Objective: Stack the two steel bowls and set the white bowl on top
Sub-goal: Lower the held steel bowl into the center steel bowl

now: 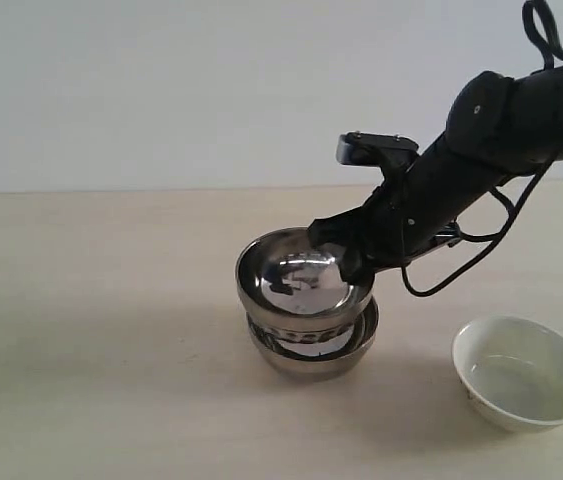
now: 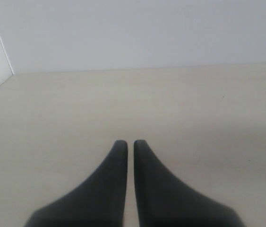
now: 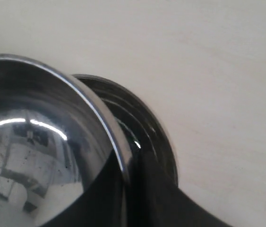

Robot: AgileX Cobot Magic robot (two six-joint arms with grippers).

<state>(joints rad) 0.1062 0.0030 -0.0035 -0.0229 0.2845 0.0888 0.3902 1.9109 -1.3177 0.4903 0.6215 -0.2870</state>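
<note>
My right gripper has the smooth steel bowl, which hangs just above the ribbed one now. It will let go of that bowl nested inside the ribbed steel bowl (image 1: pixel 323 304) (image 3: pixel 89 161) on the table.
A smooth steel bowl (image 1: pixel 296 280) hangs just above the ribbed steel bowl (image 1: pixel 311 345), which rests on the table. My right gripper (image 1: pixel 346 258) is shut on the upper bowl's rim at its right side. In the right wrist view the held steel bowl (image 3: pixel 33 151) fills one side, with the ribbed bowl (image 3: pixel 142 127) showing beneath it and my right gripper (image 3: pixel 130 177) pinching the rim. The white bowl (image 1: pixel 523 372) sits upright on the table to the right, apart from the others. My left gripper (image 2: pixel 130 144) is shut on nothing over bare table.
The tabletop (image 1: pixel 91 330) is pale beige and ends at a white wall (image 1: pixel 161 90) behind. The black right arm (image 1: pixel 501 130) reaches in from the upper right with a cable loop hanging below it.
</note>
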